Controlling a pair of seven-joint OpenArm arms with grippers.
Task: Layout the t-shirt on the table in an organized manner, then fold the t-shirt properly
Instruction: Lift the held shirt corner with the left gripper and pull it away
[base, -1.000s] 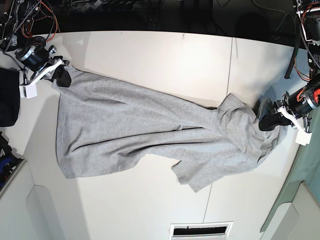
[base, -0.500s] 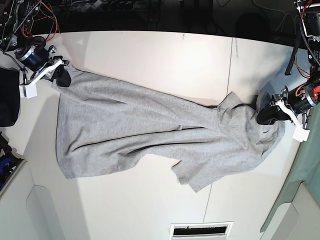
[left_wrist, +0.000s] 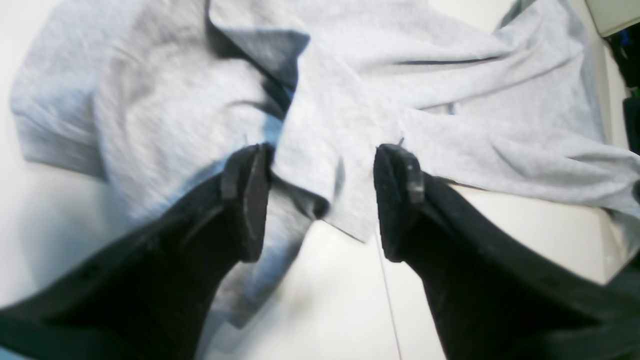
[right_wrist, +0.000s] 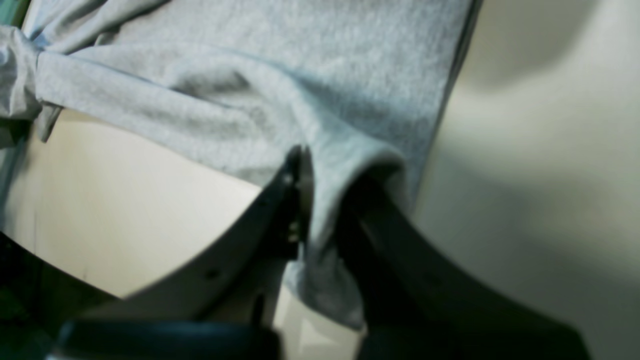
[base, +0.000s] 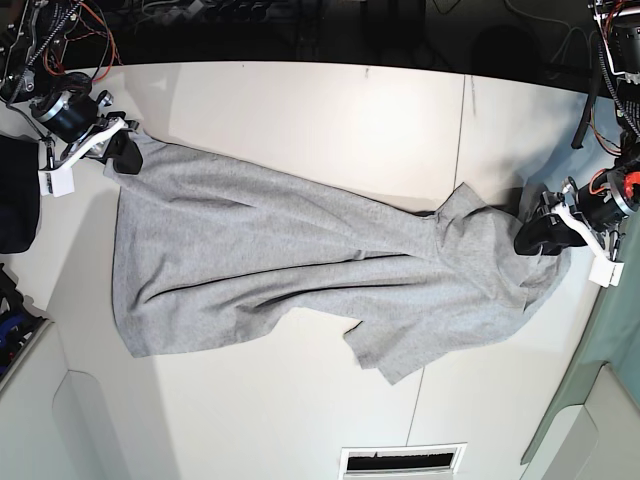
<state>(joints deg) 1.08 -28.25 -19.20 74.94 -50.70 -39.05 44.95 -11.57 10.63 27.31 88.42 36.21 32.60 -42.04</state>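
Note:
The t-shirt's end is bunched up under my left gripper, so I need to pinch the t-shirt's fold (left_wrist: 318, 177) between the gripper's fingers and pull it toward the back edge of the table.
The light grey t-shirt (base: 300, 260) lies stretched and creased across the white table (base: 300, 100), with no print showing. At the shirt's far left corner my right gripper (base: 122, 150) is shut on the hem. In the right wrist view a fold of the shirt (right_wrist: 250, 90) is pinched in my right gripper (right_wrist: 325, 200). My left gripper (base: 535, 235) stands at the shirt's right end. In the left wrist view it (left_wrist: 320, 200) is open, its fingers (left_wrist: 247, 200) spread over the bunched cloth (left_wrist: 350, 100) without pinching it.
A dark cloth (base: 15, 195) lies at the left edge. A pale grey-green panel (base: 600, 380) borders the table on the right. A vent slot (base: 400, 460) sits at the front edge. Cables and arm bases line the back. A thin seam (base: 460, 130) crosses the table.
My left gripper has opened and let go of the shirt's right end, which is still bunched up on the table. The right gripper holds its corner as before.

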